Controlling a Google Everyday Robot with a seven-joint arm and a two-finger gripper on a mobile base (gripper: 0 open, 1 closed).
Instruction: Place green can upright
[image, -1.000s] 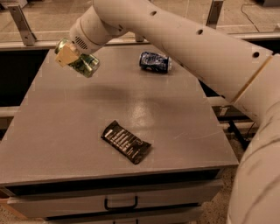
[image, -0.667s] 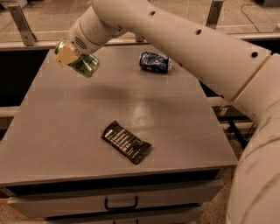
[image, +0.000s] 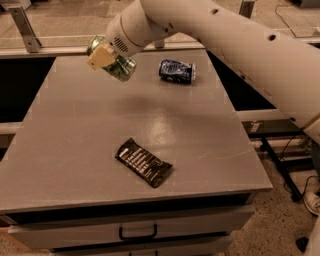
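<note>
Next, I stand the green can, now held tilted in the air, on the grey table (image: 153, 102) with my gripper, between the dark blue can and black wrapper.
The green can (image: 121, 68) is held in the air, tilted on its side, above the far left part of the grey table (image: 75, 130). Its silver rim shows at the lower right end. My gripper (image: 103, 55) is at the end of the white arm that reaches in from the upper right. It is shut on the green can, and a tan finger pad (image: 101, 56) lies against the can's side. The can does not touch the table.
A crushed dark blue can (image: 177, 70) lies on its side at the far middle of the table, right of the gripper. A black snack wrapper (image: 144, 162) lies flat near the front middle. A drawer with a dark handle (image: 137, 234) is below the table's front edge.
The gripper has moved to the right and slightly up with the green can in it, closer to the blue can. The blue can and wrapper have not moved.
</note>
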